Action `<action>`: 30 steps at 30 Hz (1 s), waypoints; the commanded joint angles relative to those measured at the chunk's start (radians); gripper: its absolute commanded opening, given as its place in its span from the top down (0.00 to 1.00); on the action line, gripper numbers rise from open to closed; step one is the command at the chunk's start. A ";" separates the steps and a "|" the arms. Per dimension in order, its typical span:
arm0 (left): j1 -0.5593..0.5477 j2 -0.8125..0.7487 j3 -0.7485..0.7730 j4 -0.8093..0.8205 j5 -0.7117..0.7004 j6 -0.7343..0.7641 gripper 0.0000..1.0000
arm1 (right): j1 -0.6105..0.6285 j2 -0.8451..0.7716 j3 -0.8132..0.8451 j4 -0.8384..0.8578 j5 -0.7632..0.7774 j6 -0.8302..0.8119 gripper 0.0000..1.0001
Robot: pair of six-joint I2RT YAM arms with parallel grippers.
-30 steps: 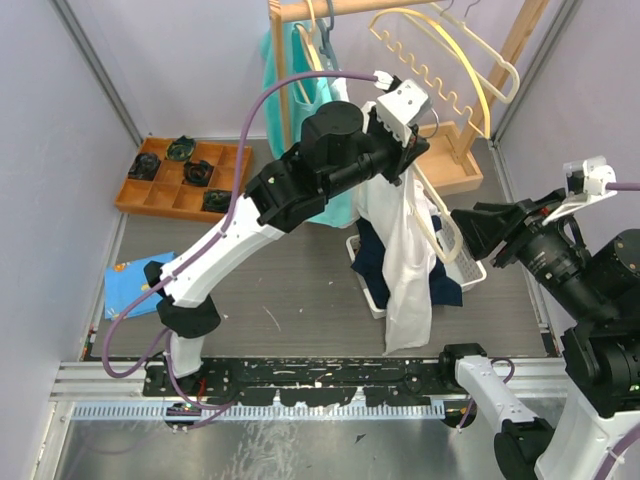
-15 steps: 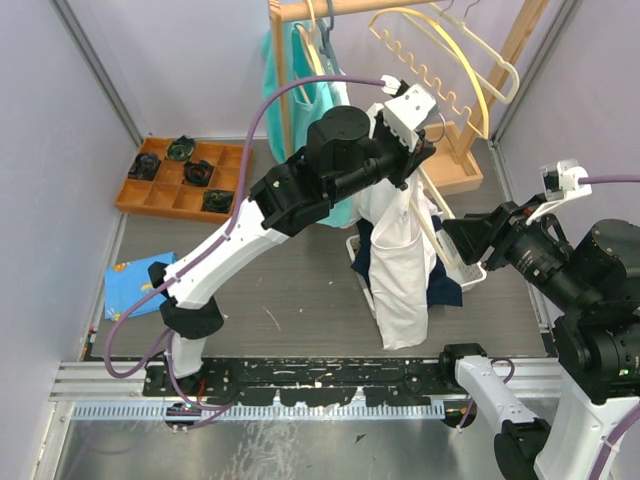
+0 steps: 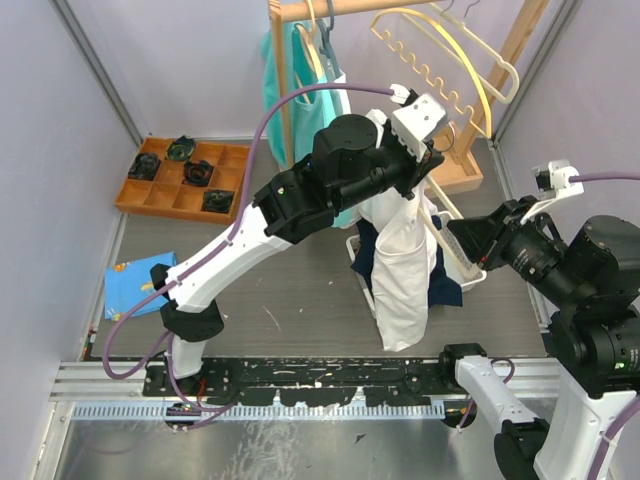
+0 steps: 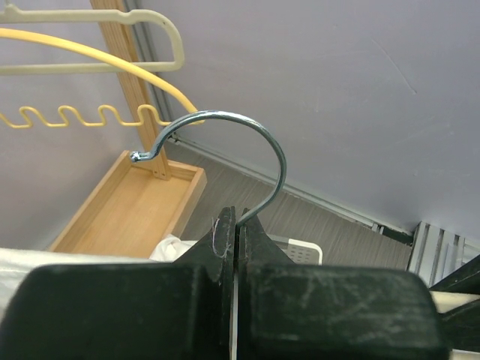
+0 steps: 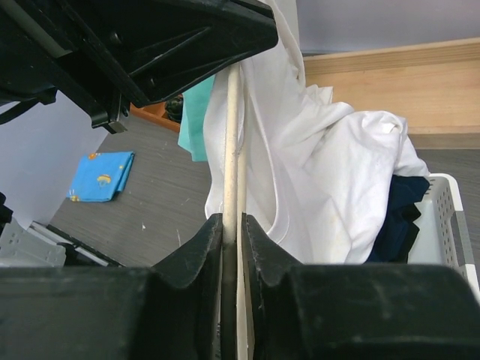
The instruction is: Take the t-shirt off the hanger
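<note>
The hanger is held by both my grippers, so my left gripper needs to let go of the hook's stem and pinch the t-shirt's neckline (image 3: 408, 212) while my right gripper pulls the hanger out.
A white t-shirt (image 3: 402, 265) hangs from a cream hanger (image 3: 441, 208) with a metal hook (image 4: 259, 142), above a basket. My left gripper (image 3: 424, 160) is shut on the hook's stem and holds the hanger up; in the left wrist view the jaws (image 4: 236, 219) pinch the wire. My right gripper (image 3: 456, 233) is shut on the hanger's cream arm (image 5: 232, 127) beside the shirt (image 5: 330, 172); in the right wrist view the gripper (image 5: 232, 221) has the bar between its jaws. The shirt's fabric is bunched on the far side of the bar.
A wooden rack (image 3: 300, 10) at the back carries a teal garment (image 3: 285, 75) and empty cream hangers (image 3: 455, 60). A white basket (image 3: 473, 270) with dark clothes stands below the shirt. An orange compartment tray (image 3: 170, 200) and a blue cloth (image 3: 135, 283) lie at the left.
My left gripper has moved the hanger a little right. The right arm has shifted slightly, still on the hanger arm. The shirt hangs more gathered and straighter.
</note>
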 commanded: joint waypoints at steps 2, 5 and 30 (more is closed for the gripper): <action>-0.007 -0.003 0.039 0.062 0.016 -0.007 1.00 | -0.003 0.006 -0.006 0.021 0.004 -0.005 0.87; -0.007 -0.004 0.038 0.060 0.008 -0.006 1.00 | -0.003 -0.005 -0.010 0.041 0.017 0.000 0.99; 0.068 -0.260 -0.385 0.166 0.214 -0.102 0.28 | -0.003 -0.096 -0.098 0.230 0.188 0.052 1.00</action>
